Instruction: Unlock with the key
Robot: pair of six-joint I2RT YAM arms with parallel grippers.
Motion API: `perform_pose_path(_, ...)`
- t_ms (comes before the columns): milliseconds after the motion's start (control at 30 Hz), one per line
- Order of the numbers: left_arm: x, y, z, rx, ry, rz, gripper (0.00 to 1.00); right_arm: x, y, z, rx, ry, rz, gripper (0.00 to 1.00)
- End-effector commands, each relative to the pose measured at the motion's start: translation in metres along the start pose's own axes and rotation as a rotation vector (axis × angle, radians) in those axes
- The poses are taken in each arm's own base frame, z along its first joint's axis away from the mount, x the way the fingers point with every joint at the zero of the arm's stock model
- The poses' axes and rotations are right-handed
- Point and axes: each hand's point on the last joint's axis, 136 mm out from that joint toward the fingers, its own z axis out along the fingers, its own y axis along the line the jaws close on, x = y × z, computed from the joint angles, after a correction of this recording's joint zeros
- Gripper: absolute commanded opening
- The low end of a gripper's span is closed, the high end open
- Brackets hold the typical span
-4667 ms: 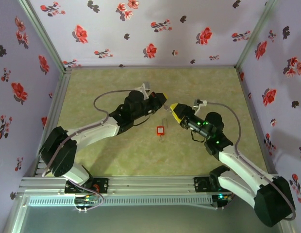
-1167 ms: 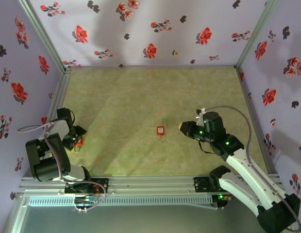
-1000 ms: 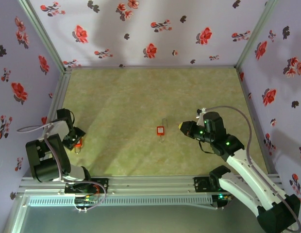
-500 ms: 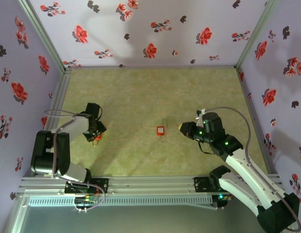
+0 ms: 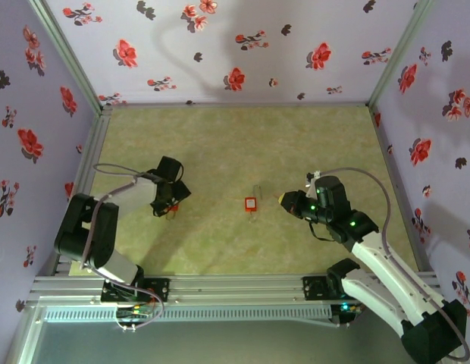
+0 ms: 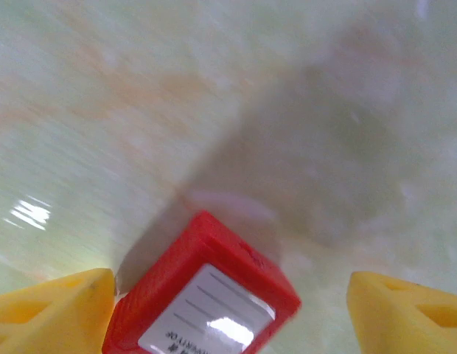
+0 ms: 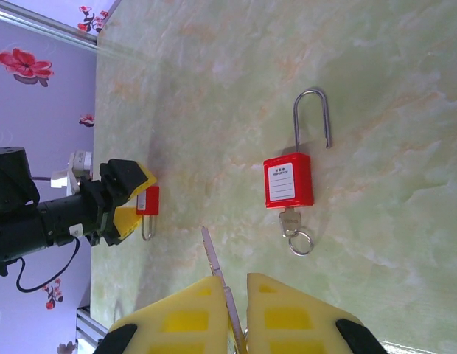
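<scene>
My left gripper has the second red padlock slanted between its open fingers, so it should turn straight and grip the padlock's sides [image 6: 156, 274] before it meets the key.
My right gripper [image 5: 282, 199] [image 7: 234, 279] is shut on the key [image 7: 216, 267], whose thin grey blade sticks out past the yellow fingers [image 7: 192, 306] toward the left arm. A red padlock [image 5: 251, 204] [image 7: 289, 181] lies mid-table just left of that gripper. Its wire shackle [image 7: 311, 118] is swung open, and another key with a ring [image 7: 291, 223] sits in its base. My left gripper [image 5: 173, 200] [image 6: 228, 299] is open around a second red padlock [image 5: 174, 207] [image 6: 206, 295] [image 7: 148, 200], with the shackle sticking out below.
Flowered walls [image 5: 220, 45] enclose the green mat [image 5: 242, 144] on three sides. An aluminium rail [image 5: 220, 288] runs along the near edge. Bare mat separates the left gripper from the centre padlock.
The left arm has swung from the middle to the left wall and then partway back, sliding the second red padlock along with its open fingers. The right gripper has come down, and the centre padlock has stayed put.
</scene>
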Motion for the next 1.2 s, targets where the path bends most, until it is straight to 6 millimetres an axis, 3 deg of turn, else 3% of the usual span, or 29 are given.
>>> perform_pose_path(0,0.030,-0.029,-0.020,0.127,0.133,0.039,0.84,-0.005,-0.002,0.002,-0.004,-0.031,0.017,0.00)
perform_pose_path(267,0.017,0.000,-0.043,-0.078,0.132,0.385,0.88,-0.005,-0.003,0.004,-0.008,-0.028,0.030,0.00)
perform_pose_path(433,0.006,0.020,-0.033,-0.152,0.115,0.348,0.84,-0.004,-0.003,0.005,-0.011,-0.026,0.032,0.00)
perform_pose_path(900,0.002,-0.005,0.005,-0.100,0.136,0.268,0.77,0.000,-0.006,0.004,-0.009,-0.020,0.036,0.00)
perform_pose_path(1167,0.002,-0.007,0.015,-0.108,0.148,0.264,0.62,0.002,-0.010,0.002,0.001,-0.026,0.039,0.00)
